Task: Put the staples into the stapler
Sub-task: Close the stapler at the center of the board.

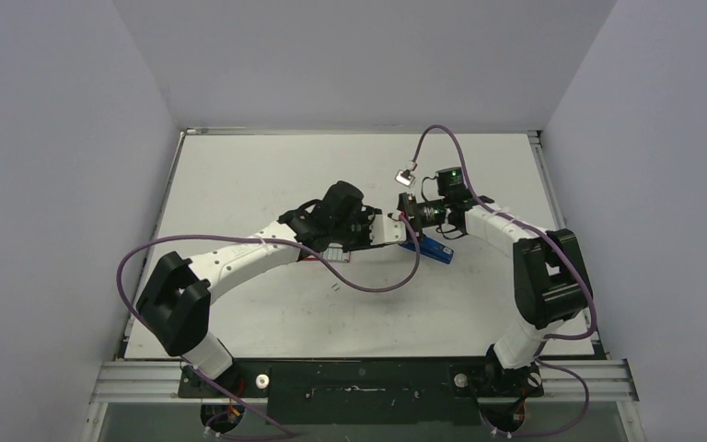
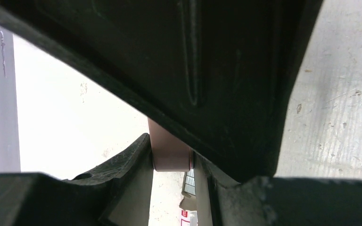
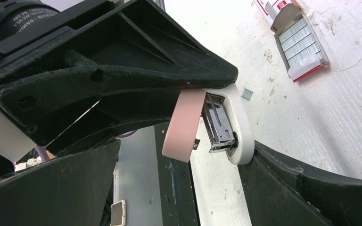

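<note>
I need to set the pink-and-white stapler down with my left gripper on the white table (image 1: 374, 273) between the staples box and the blue object.
My left gripper (image 1: 388, 230) is shut on a small pink-and-white stapler (image 3: 188, 125). The stapler's pink flap stands apart from its white half, and a metal staple channel (image 3: 219, 125) shows between them. My right gripper (image 3: 179, 188) is open, with the stapler's end hanging between its fingers and the white half close to the right finger (image 3: 301, 188). A blue object (image 1: 431, 247) lies on the table just below both grippers. The staples box (image 3: 301, 44), red and white, lies open with silvery strips inside. A loose staple piece (image 3: 247, 94) lies near it.
The two wrists meet over the middle of the white table (image 1: 267, 175), and purple cables (image 1: 368, 285) loop across it. A small staple bit (image 1: 336, 288) lies in front of the left arm. Grey walls close in on three sides.
</note>
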Available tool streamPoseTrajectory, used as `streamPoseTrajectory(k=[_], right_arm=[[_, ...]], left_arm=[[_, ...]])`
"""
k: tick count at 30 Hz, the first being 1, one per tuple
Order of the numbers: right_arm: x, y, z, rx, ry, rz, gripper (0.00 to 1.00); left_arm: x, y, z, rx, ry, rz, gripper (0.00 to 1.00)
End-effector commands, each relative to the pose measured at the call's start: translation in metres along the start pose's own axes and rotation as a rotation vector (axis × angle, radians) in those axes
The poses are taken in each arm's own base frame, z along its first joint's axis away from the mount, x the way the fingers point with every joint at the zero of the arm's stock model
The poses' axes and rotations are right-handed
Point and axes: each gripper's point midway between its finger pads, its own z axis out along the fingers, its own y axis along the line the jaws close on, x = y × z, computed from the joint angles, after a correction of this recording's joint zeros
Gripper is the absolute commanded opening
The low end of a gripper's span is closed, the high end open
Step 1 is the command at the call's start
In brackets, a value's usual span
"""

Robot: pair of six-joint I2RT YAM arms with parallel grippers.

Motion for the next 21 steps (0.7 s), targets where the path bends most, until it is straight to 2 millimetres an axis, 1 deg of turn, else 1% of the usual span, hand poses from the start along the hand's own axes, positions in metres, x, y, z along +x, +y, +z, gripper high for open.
streamPoseTrajectory(k=[1, 9, 18, 19, 20, 21], right_arm=[[-0.013, 0.019, 0.006, -0.067, 0.003, -0.066, 0.96], [-0.013, 0.02, 0.006, -0.079, -0.002, -0.053, 0.97], [-0.013, 0.021, 0.008, -0.084, -0.006, -0.06, 0.98], [-0.013, 0.02, 0.008, -0.079, -0.008, -0.06, 0.96], [-0.014, 0.019, 0.008, -0.072, -0.012, -0.066, 0.81], [-0.015, 0.017, 0.007, -0.061, -0.022, -0.078, 0.34]], left_arm=[[-0.025, 0.011, -0.003, -0.081, -0.071, 0.058, 0.21], [-0.031, 0.005, 0.001, -0.065, -0.113, 0.074, 0.23], [-0.037, 0.006, 0.002, -0.074, -0.12, 0.092, 0.26], [-0.037, 0.005, 0.003, -0.071, -0.119, 0.093, 0.26], [-0.037, 0.005, 0.003, -0.071, -0.118, 0.092, 0.26], [-0.037, 0.005, 0.003, -0.071, -0.118, 0.09, 0.26]])
